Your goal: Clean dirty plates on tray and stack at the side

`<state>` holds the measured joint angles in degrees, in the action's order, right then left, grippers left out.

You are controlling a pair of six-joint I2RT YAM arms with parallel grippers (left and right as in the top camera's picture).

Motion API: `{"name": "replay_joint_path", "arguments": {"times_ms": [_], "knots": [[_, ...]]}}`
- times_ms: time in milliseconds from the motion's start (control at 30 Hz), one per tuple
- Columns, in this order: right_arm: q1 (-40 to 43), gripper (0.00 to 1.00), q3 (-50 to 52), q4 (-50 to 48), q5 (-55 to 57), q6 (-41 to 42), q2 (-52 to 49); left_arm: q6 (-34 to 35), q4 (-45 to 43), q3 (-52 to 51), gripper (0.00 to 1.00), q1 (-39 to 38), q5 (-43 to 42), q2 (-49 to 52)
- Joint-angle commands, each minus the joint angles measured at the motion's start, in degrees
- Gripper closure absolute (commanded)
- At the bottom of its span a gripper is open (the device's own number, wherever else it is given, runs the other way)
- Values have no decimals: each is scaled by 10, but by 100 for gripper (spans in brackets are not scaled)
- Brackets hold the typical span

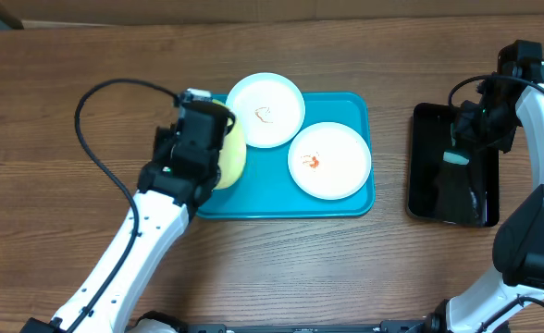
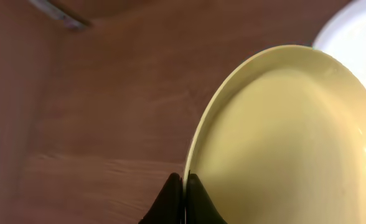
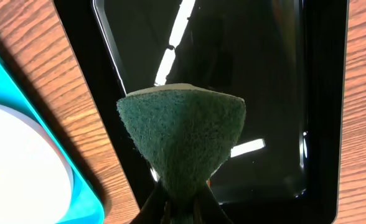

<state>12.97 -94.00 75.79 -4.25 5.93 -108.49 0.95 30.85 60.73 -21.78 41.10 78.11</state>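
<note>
My left gripper will release the pale yellow-green plate on bare wood, across the turquoise tray from the black tray [image 1: 95, 147].
Two white plates lie on the turquoise tray [image 1: 346, 205]: one at the back left [image 1: 265, 110] with a faint mark, one at the right [image 1: 329, 160] with an orange-red smear. My left gripper [image 1: 218, 139] is shut on the rim of the pale yellow-green plate [image 1: 231, 159], holding it tilted at the tray's left edge; the left wrist view shows the fingers [image 2: 185, 198] pinching its rim [image 2: 282, 143]. My right gripper [image 1: 459, 153] is shut on a green sponge [image 3: 182, 134] above the black tray [image 3: 276, 74].
The glossy black tray [image 1: 426, 166] lies to the right of the turquoise tray. A cable [image 1: 92, 139] loops over the table at the left. Bare wooden tabletop [image 1: 87, 55] surrounds both trays.
</note>
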Motion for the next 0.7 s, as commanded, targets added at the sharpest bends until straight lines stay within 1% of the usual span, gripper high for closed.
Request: {"name": "replay_joint_path", "arguments": {"times_ms": [0, 133, 267, 667], "knots": [[-1, 96, 2, -3, -4, -4, 12, -59, -32, 24, 96, -36, 155, -6], [-1, 96, 2, -4, -4, -4, 12, -118, -81, 24, 96, -70, 224, -6], [-1, 96, 2, -4, -3, -4, 12, -166, -110, 24, 96, -88, 250, -6], [-1, 96, 2, -5, -3, -4, 12, -173, -112, 24, 96, -98, 249, -6]]}}
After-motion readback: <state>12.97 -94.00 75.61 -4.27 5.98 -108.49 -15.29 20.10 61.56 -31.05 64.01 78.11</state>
